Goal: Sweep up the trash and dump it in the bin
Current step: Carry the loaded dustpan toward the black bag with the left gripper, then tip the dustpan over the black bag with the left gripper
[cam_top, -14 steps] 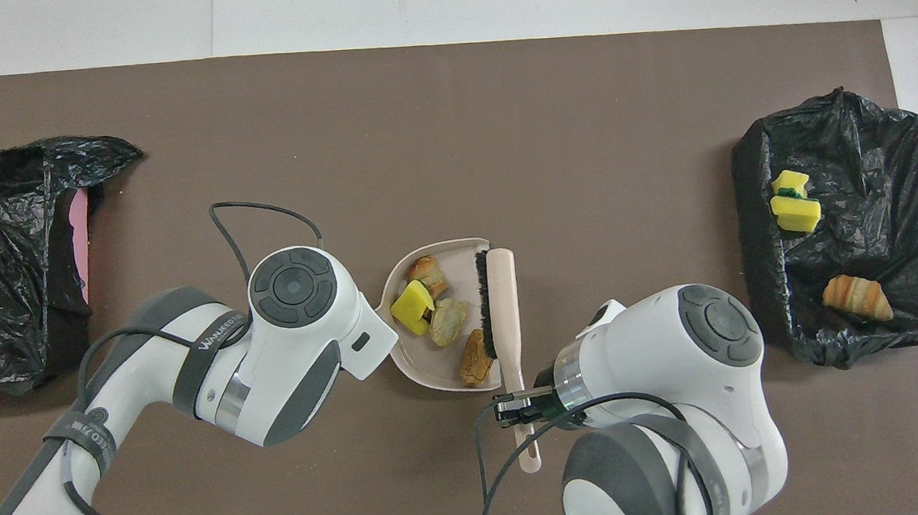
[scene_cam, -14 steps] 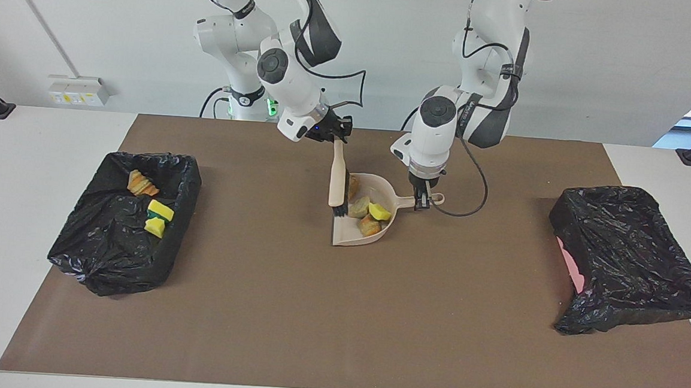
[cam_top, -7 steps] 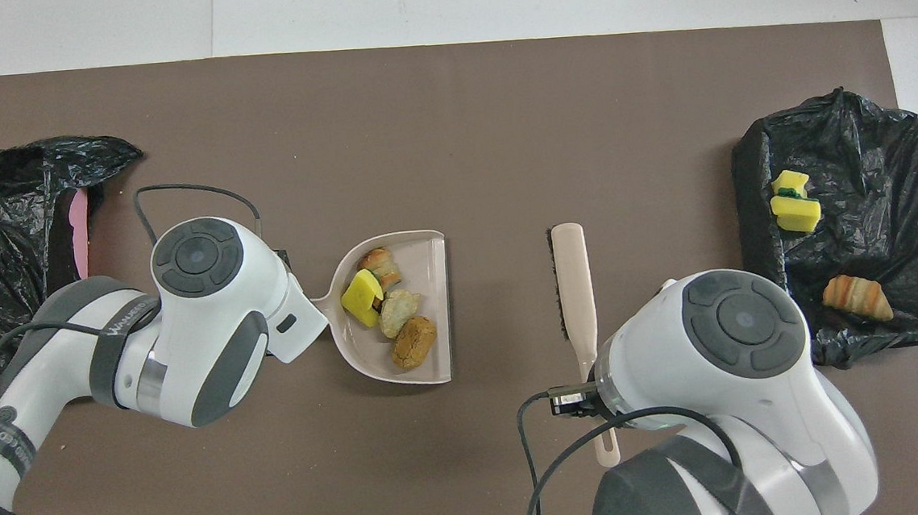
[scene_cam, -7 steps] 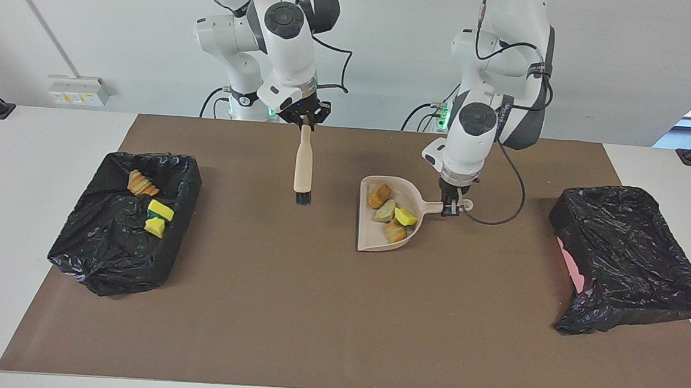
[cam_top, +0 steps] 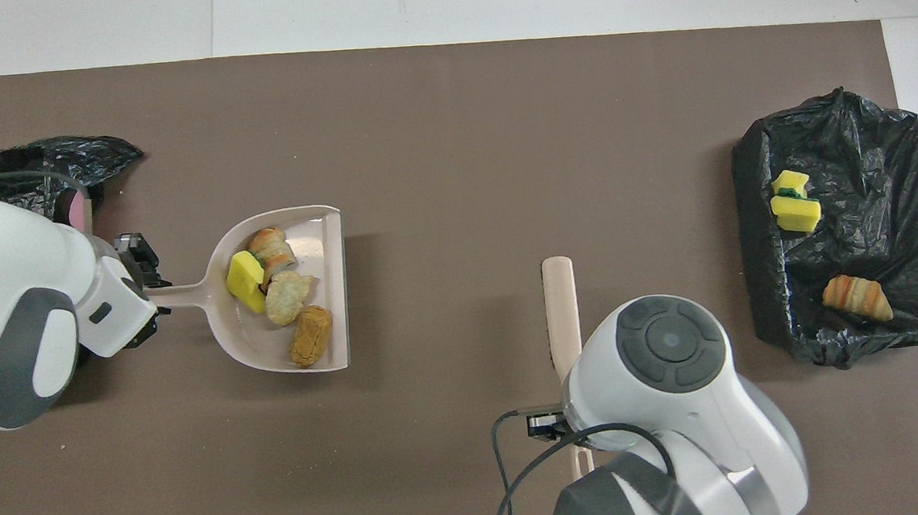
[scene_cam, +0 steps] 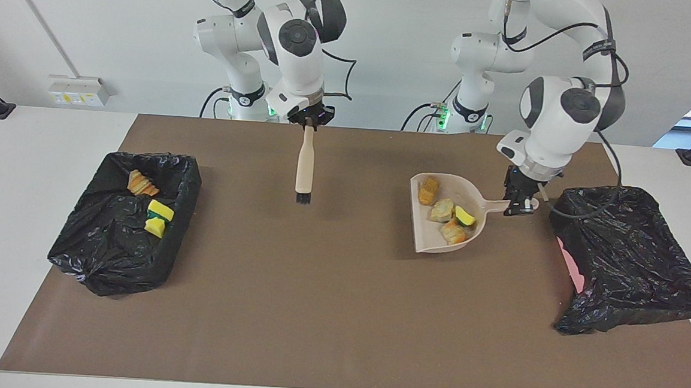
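Observation:
The robot's right gripper will release the beige brush on the mat's near half point(cam_top: 494, 438), roughly halfway between the black-lined bins.
A beige dustpan point(scene_cam: 433, 238) point(cam_top: 332, 242) hangs over the mat beside the black-lined bin point(scene_cam: 629, 259) point(cam_top: 9, 172) at the left arm's end. My left gripper point(scene_cam: 516, 204) point(cam_top: 142, 292) is shut on its handle. The pan carries trash: a yellow sponge piece point(scene_cam: 465, 216) point(cam_top: 244, 271) and three tan bread-like lumps point(scene_cam: 428, 190) point(cam_top: 312, 345). My right gripper point(scene_cam: 308, 120) is shut on the handle of a beige brush point(scene_cam: 304, 167) point(cam_top: 562, 315), which hangs bristles down over the mat's middle. In the overhead view the right arm's wrist hides that grip.
A second black-lined bin point(scene_cam: 121, 228) point(cam_top: 844, 222) sits at the right arm's end, holding two yellow sponge pieces point(scene_cam: 158, 212) point(cam_top: 794, 203) and a croissant-like lump point(scene_cam: 141, 183) point(cam_top: 856, 297). Something pink point(scene_cam: 569, 264) point(cam_top: 79, 215) shows at the other bin's inner edge.
My left gripper has carried the loaded dustpan from the mat's middle toward the bin at the left arm's end. The right gripper pulled the brush away from the pan and lifted it.

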